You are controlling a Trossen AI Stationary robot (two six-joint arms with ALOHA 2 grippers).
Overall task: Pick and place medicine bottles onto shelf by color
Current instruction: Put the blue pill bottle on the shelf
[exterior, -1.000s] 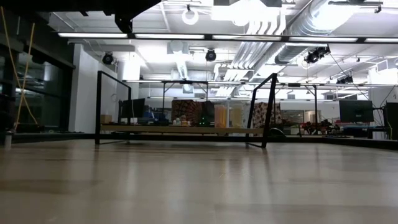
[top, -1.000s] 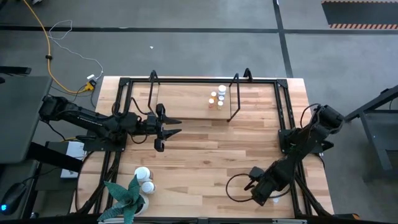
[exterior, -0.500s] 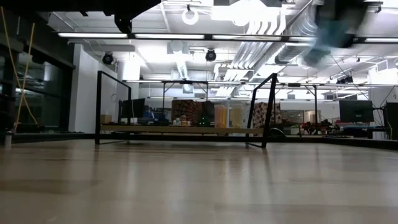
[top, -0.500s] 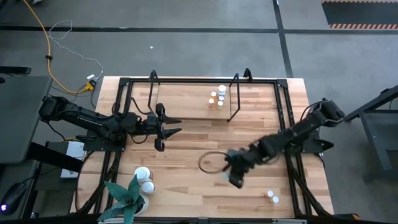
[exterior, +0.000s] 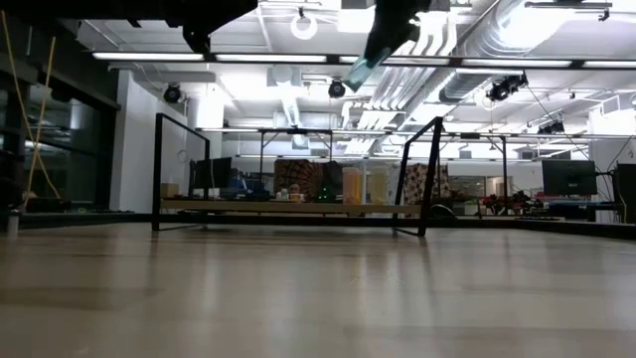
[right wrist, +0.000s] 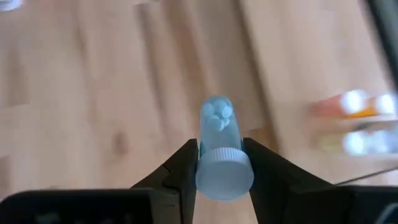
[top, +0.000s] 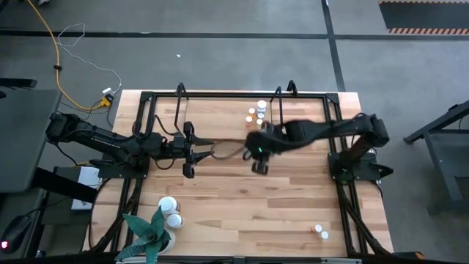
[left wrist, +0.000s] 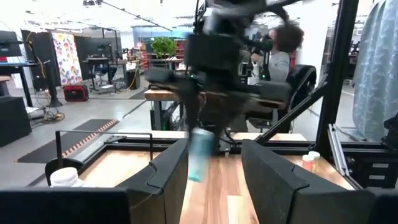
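My right gripper has the pale blue bottle above the middle of the table. Next, I set it down on the shelf (top: 251,132) (right wrist: 300,127) between the shelf's front edge and the white-capped orange bottles.
My right gripper (top: 259,163) is above the middle of the table, just in front of the shelf (top: 212,121), and is shut on a pale blue bottle (right wrist: 216,130) with a white cap. The bottle also shows in the low view (exterior: 365,70) and in the left wrist view (left wrist: 200,155). Several tiny white-capped bottles (top: 256,114), some with orange bodies, stand on the shelf's right part. Two tiny bottles (top: 319,232) stand near the table's near right corner. Two larger white bottles (top: 170,211) stand by the plant. My left gripper (top: 199,150) is open and empty left of centre. My right gripper pinches the bottle between its two fingers at the capped end (right wrist: 222,169); the clear body reaches out past the fingertips. The bottle is lifted clear of the table and hangs tilted below the gripper (exterior: 365,70).
A green spiky plant (top: 150,231) in a white pot stands at the near left corner. The shelf's black tube hoops (top: 277,117) rise around the board. A person (left wrist: 280,50) sits in the room beyond the table. Bare wood lies across the table's middle (top: 242,198).
My right gripper has swept quickly from the table's near right corner toward the far edge and the left, carrying the pale blue bottle high above the table, and is now just in front of the shelf. Two tiny bottles stay at the near right corner.
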